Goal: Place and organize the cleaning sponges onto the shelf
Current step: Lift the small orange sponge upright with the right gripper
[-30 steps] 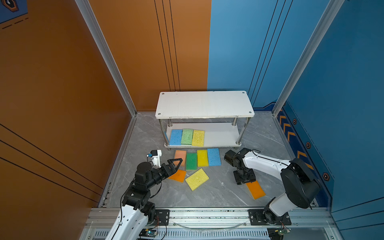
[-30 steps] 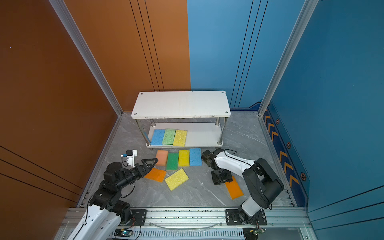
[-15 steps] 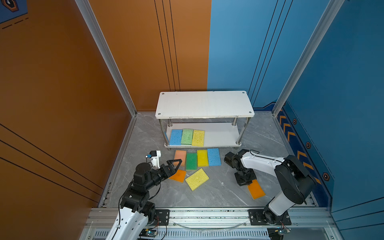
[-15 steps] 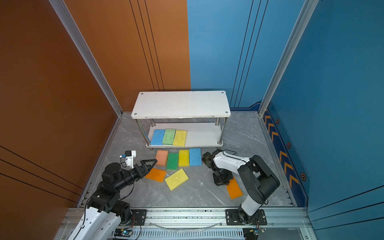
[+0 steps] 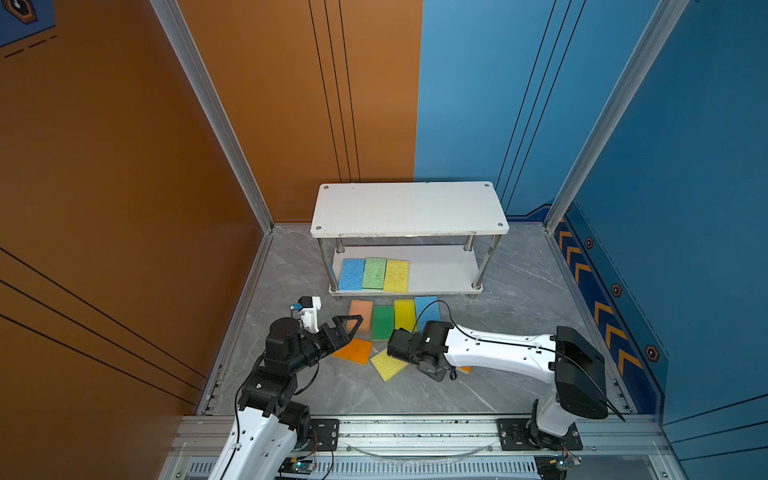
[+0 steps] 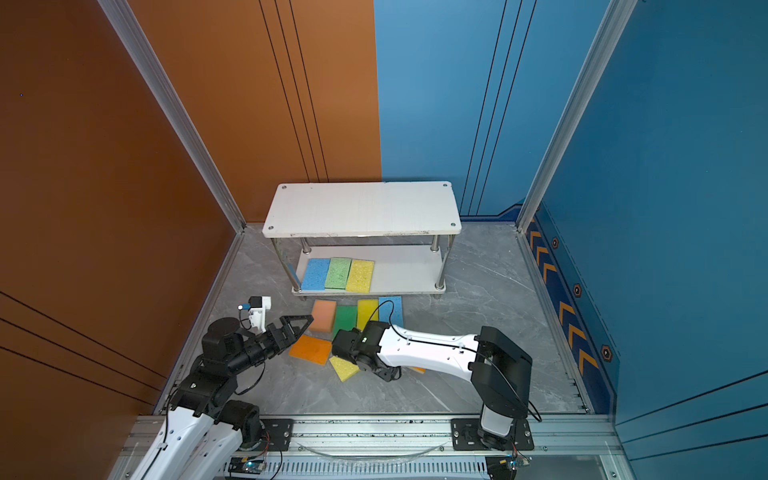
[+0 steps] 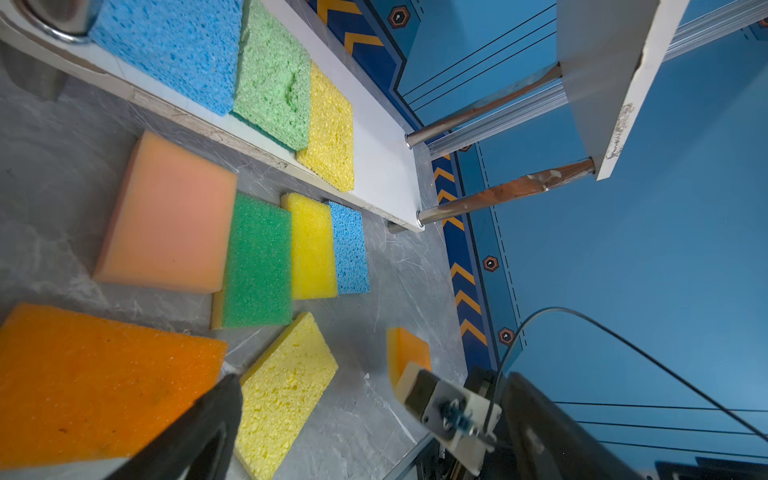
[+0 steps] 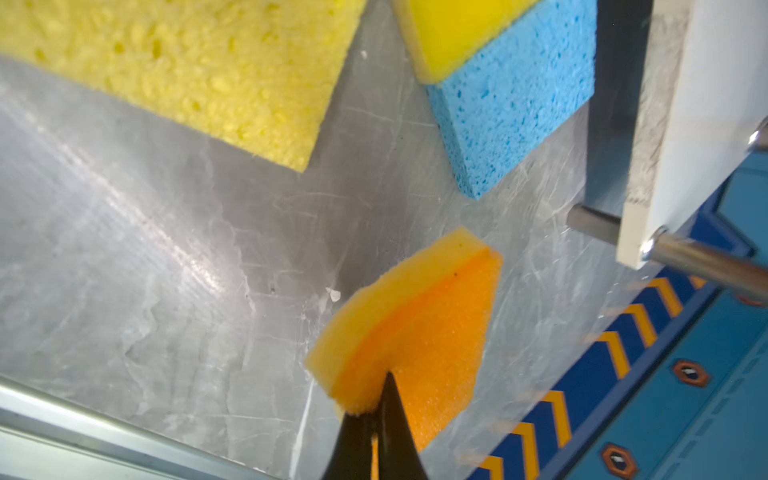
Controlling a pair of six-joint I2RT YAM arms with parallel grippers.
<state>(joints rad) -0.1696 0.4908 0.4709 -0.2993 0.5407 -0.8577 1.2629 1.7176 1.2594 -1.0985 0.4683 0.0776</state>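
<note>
My right gripper is pinching the orange sponge at a bent edge. My left gripper needs to take its loose end (image 8: 473, 265) first, so that my right gripper can grip it anew.
My right gripper (image 8: 380, 399) is shut on the edge of an orange sponge with a yellow underlayer (image 8: 415, 324), held just above the floor. In both top views my right wrist hides most of it. My left gripper (image 5: 348, 325) hangs open and empty over the near end of a peach sponge (image 5: 360, 312). On the floor in front of the shelf (image 5: 409, 208), dark green (image 5: 383, 322), yellow (image 5: 404, 313) and blue (image 5: 427, 309) sponges continue the row. An orange one (image 5: 354, 351) and a pale yellow one (image 5: 388, 365) lie nearer. The lower board (image 5: 440, 270) holds blue (image 5: 352, 274), light green (image 5: 374, 273) and yellow (image 5: 397, 275) sponges.
The shelf's top board is bare, and so is the right half of the lower board. Metal posts (image 5: 482, 266) stand at the shelf's corners. Orange and blue walls close in the grey floor (image 5: 519, 316), and an aluminium rail (image 5: 415, 424) runs along the near edge.
My right gripper shut on the orange sponge that lay at the right, lifted it, and the arm swung left toward the middle. The left arm has barely moved.
</note>
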